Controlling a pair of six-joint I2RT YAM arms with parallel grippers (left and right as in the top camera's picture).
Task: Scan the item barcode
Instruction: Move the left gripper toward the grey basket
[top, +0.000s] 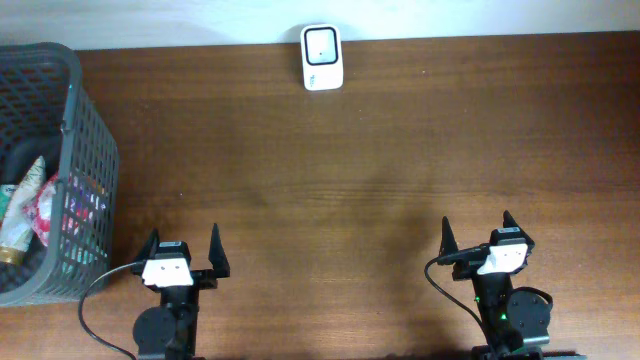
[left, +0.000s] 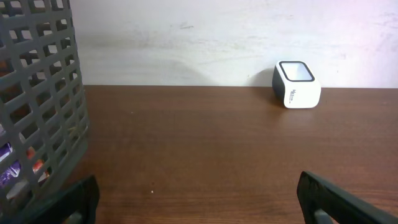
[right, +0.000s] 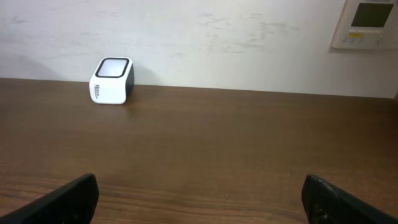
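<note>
I reach into the grey mesh basket with my left gripper next and close it on the middle of the pink packet (top: 43, 209) beside the white tube.
A small white barcode scanner (top: 322, 58) with a pale window in a dark frame stands at the table's far edge against the wall; it also shows in the left wrist view (left: 296, 84) and the right wrist view (right: 112, 81). Packaged items (top: 35, 205) lie inside a grey mesh basket (top: 85, 150) at the left; no barcode is visible. My left gripper (top: 184, 249) sits open near the front edge, right of the basket, with nothing between its fingers. Far to the right, my right gripper (top: 476, 231) is open and empty too.
The basket's wall (left: 37, 106) fills the left side of the left wrist view. A white wall panel (right: 367, 23) hangs on the wall at the far right. Bare brown wood (top: 350, 170) lies between the grippers and the scanner.
</note>
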